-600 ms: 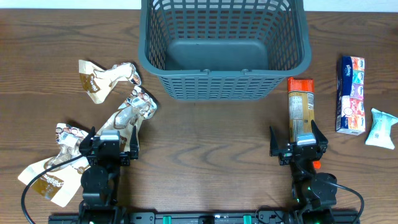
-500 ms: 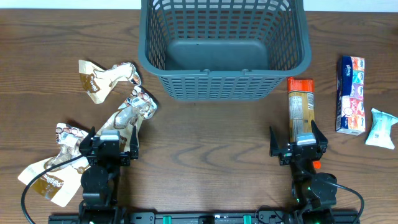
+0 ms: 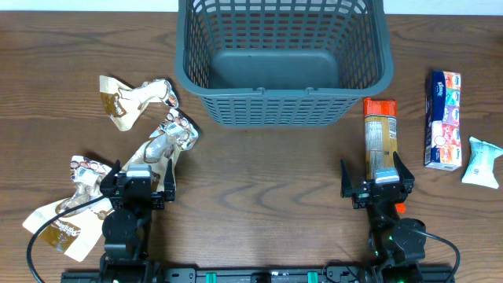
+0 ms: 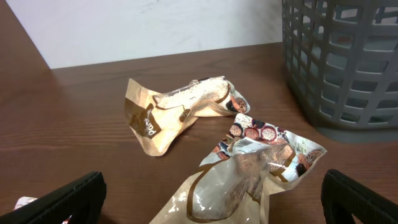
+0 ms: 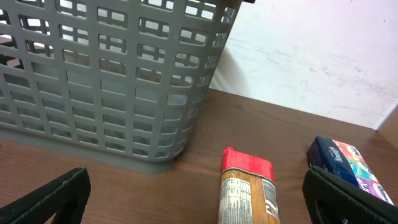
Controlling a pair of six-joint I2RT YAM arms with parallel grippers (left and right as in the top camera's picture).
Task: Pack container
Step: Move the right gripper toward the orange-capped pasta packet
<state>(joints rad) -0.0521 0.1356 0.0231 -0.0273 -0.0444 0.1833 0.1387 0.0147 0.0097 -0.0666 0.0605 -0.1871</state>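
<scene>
The robot's right gripper should go next to the orange packet and close on its clear middle (image 3: 381,135) (image 5: 247,202), just below the far red end beside the container.
The dark grey lattice container (image 3: 283,102) stands empty at the far middle of the table; its side shows in the left wrist view (image 4: 348,68) and the right wrist view (image 5: 106,81). My left gripper (image 3: 135,182) is open near the front left, over a clear-and-tan snack pouch (image 4: 242,180). A second tan pouch (image 4: 180,106) lies beyond it. My right gripper (image 3: 376,182) is open near the front right, over an orange packet with a red end (image 5: 247,190).
More snack pouches (image 3: 67,212) lie at the front left. A blue printed box (image 3: 443,119) and a small pale blue packet (image 3: 481,161) lie at the right. The blue box also shows in the right wrist view (image 5: 348,165).
</scene>
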